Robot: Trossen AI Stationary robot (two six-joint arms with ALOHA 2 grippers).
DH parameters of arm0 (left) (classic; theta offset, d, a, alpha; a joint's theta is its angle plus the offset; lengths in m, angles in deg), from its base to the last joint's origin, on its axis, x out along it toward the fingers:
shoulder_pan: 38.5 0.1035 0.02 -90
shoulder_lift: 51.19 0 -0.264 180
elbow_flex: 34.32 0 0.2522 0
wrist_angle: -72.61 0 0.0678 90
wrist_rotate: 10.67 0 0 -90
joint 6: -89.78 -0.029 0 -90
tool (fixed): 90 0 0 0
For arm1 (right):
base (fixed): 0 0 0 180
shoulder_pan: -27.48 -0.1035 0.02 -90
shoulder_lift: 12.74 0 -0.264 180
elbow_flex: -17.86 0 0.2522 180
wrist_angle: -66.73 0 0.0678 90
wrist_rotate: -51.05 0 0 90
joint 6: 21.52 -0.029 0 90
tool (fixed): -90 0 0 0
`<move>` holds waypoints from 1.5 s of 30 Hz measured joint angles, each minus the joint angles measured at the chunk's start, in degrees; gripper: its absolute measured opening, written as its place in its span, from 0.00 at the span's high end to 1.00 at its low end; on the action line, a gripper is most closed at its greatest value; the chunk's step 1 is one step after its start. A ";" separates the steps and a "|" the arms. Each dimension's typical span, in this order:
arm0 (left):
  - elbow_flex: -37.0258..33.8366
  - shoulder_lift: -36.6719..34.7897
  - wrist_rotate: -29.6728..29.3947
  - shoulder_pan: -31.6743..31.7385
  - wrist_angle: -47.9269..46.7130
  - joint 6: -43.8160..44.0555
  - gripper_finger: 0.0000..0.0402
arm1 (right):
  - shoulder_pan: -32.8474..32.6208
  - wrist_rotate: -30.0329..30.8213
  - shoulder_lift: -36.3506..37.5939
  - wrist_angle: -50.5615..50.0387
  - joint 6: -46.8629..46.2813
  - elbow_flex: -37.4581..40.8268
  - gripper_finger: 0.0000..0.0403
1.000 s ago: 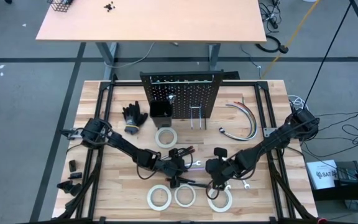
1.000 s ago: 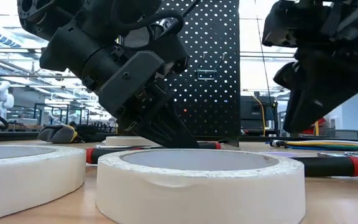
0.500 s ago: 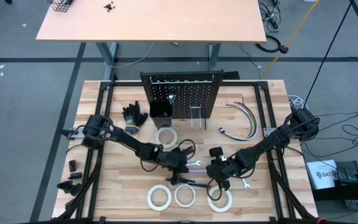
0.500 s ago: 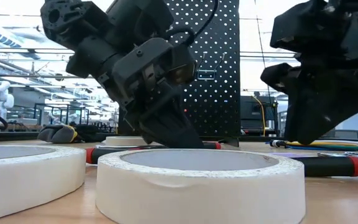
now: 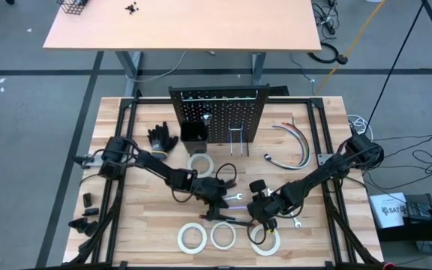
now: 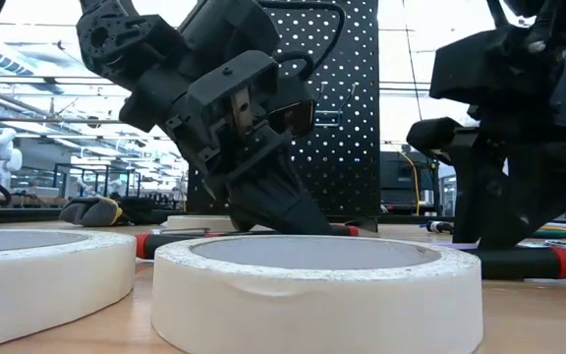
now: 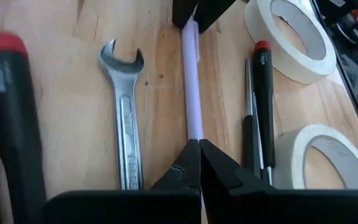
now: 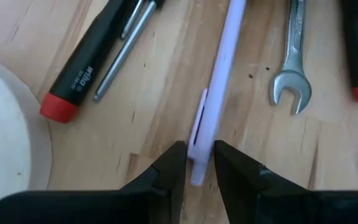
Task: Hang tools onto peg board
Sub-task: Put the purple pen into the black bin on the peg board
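My left gripper's fingers are shut together at the lilac pen's end that has the clip missing. Next, my left gripper opens and closes around the pen's body (image 7: 193, 115) before lifting the pen.
A lilac pen (image 7: 193, 81) lies flat on the table between a silver wrench (image 7: 122, 118) and a thin black screwdriver with a red cap (image 7: 263, 106). My left gripper (image 7: 197, 144) is shut, and its tips meet at one end of the pen. My right gripper (image 8: 197, 163) stands at the pen's other end, the one with the clip. The black peg board (image 5: 220, 112) stands upright at the table's far middle. White tape rolls (image 5: 222, 235) lie flat along the near edge, and another roll (image 5: 199, 165) lies before the board. My left gripper meets the pen's end (image 7: 194, 132) with its shut fingertips, slanting down along the pen. Whether the end sits pinched between them, I cannot tell. The pen lies flat on the table. My right gripper has the pen's clip end (image 8: 199, 140) between its two fingers, coming from above along the pen.
A second black, red-capped screwdriver (image 7: 8, 112) lies beside the wrench. Black gloves (image 5: 162, 141) lie left of the board, and curved hoses (image 5: 295, 139) right of it. A small wrench (image 5: 297, 222) lies near my right arm. A tape roll (image 6: 317, 285) fills the low view's foreground.
My left gripper has moved toward the table's right, closing on the pen's end. My right gripper has shifted slightly left and come down to the table at the pen's other end.
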 joint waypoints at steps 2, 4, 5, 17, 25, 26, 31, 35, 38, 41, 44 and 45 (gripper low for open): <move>-0.02 0.04 -0.99 -0.10 0.66 -0.71 1.00 | 0.05 -0.16 -0.06 0.00 -1.74 0.00 0.79; -0.02 0.04 -1.06 -0.07 0.50 -0.72 1.00 | 0.05 -0.23 -0.10 0.04 -3.69 0.00 0.79; 0.00 0.02 -1.06 0.03 0.44 -0.87 1.00 | 0.05 -0.26 -0.12 0.04 -4.88 0.02 0.80; -0.07 0.13 -1.98 0.01 4.77 -12.07 0.80 | -0.01 -2.16 -2.65 0.13 -16.51 -0.11 0.91; 0.09 -0.05 -2.29 -0.72 1.27 -17.36 0.63 | 0.37 -0.71 -2.79 1.15 -20.16 0.01 0.91; 0.14 -0.12 -2.76 -0.78 0.57 -18.30 0.62 | 0.53 -0.74 -2.84 1.76 -20.78 0.04 0.91; 0.46 -0.41 -5.30 -1.43 -4.59 -22.89 0.62 | 1.12 -0.77 -3.18 6.28 -24.60 0.23 0.91; 0.50 -0.48 -7.31 -2.12 -7.50 -24.37 0.63 | 1.20 -1.74 -3.27 9.31 -26.78 0.27 0.91; 0.46 -0.43 -8.96 -2.71 -7.83 -24.69 0.66 | 1.26 -3.07 -3.27 10.97 -28.95 0.26 0.91; 0.39 -0.41 -10.27 -3.11 -8.02 -24.71 0.70 | 1.30 -4.57 -2.95 11.90 -30.62 0.26 0.91; 0.37 -0.39 -10.39 -3.27 -8.56 -24.71 0.74 | 1.40 -5.11 -2.45 12.65 -32.33 0.33 0.92; 0.37 -0.39 -10.55 -3.37 -8.75 -24.71 0.76 | 1.61 -5.32 -2.27 12.93 -32.91 0.33 0.92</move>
